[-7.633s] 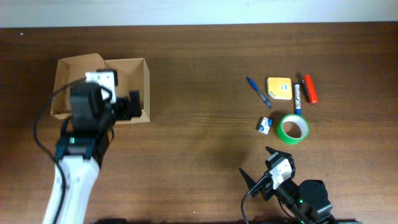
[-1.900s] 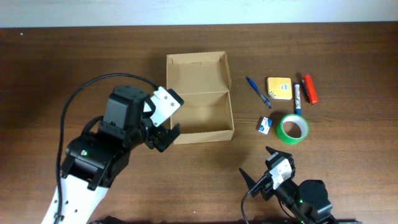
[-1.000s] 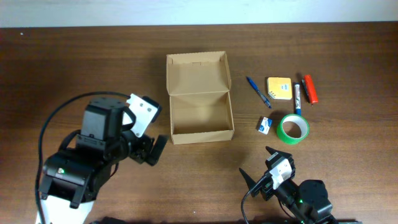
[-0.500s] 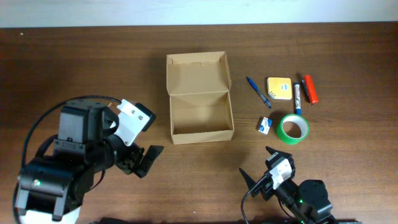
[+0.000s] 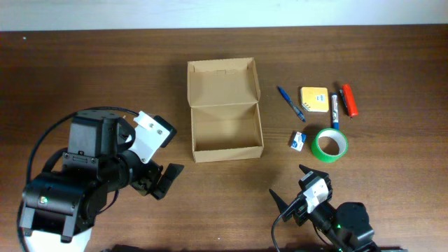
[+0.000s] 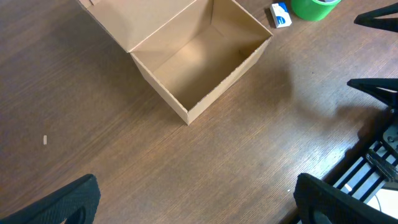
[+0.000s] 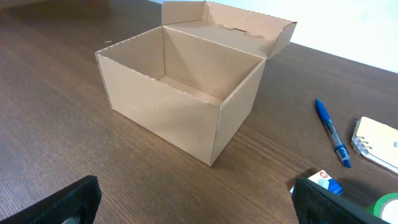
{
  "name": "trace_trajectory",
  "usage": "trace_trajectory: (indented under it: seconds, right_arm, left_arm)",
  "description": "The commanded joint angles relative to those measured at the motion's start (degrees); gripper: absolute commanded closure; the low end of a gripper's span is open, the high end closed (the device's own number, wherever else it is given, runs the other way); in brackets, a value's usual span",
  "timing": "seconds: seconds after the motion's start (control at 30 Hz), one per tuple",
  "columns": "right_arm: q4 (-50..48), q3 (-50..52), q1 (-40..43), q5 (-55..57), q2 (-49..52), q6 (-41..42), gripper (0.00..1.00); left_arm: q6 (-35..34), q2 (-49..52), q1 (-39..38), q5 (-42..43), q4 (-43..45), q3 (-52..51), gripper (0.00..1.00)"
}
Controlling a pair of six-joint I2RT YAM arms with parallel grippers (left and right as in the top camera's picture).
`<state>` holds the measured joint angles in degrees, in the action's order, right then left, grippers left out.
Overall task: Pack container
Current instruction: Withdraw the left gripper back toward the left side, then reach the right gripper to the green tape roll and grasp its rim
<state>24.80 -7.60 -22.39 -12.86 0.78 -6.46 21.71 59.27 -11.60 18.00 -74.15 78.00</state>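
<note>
My right gripper should next move over to the green tape roll and then close on its side (image 5: pixel 344 146) that faces away from the container.
The container (image 5: pixel 227 130) is a tan cardboard box standing open and empty at the table's middle, its flap lid (image 5: pixel 222 81) leaning back. My left gripper (image 5: pixel 162 183) hovers open to the box's lower left, apart from it. The left wrist view has the container (image 6: pixel 200 67) ahead of the wide-apart fingers (image 6: pixel 65 202). My right gripper (image 5: pixel 288 183) stands open near the front edge. In the right wrist view the container (image 7: pixel 168 118) lies beyond that gripper (image 7: pixel 199 208), nothing between its fingers.
Right of the box lie a blue pen (image 5: pixel 290 103), a yellow notepad (image 5: pixel 314 99), a dark marker (image 5: pixel 335 108), a red marker (image 5: pixel 350 100), a small blue-and-white box (image 5: pixel 299 141) and a green tape roll (image 5: pixel 329 144).
The box went from the far left to the middle of the table. My left gripper has let go of it and drawn back to the lower left. The right arm has not moved.
</note>
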Motion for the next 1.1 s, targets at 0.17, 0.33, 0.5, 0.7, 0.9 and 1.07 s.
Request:
trace_trajectory:
  seconds: [0.17,0.33,0.5,0.7,0.9,1.07]
  right_arm:
    - [-0.20,0.48,-0.04,0.92,-0.63,0.11,0.01]
    - [-0.20,0.48,-0.04,0.92,-0.63,0.11,0.01]
    - [-0.63,0.48,-0.04,1.53,-0.63,-0.52,0.01]
    - [-1.36,0.48,-0.04,-3.34,-0.63,0.42,0.01]
    - [-5.14,0.48,-0.04,1.27,-0.63,21.55,0.01]
    - [-5.16,0.48,-0.04,3.48,-0.63,30.51,0.01]
  left_arm:
    - [1.11,0.02,0.26,-0.22,-0.07,0.81,0.00]
    - [1.11,0.02,0.26,-0.20,-0.07,0.81,0.00]
    - [1.11,0.02,0.26,-0.22,-0.07,0.81,0.00]
    - [1.11,0.02,0.26,-0.22,-0.07,0.81,0.00]
    - [1.11,0.02,0.26,-0.20,-0.07,0.81,0.00]
    - [1.11,0.02,0.26,-0.20,-0.07,0.81,0.00]
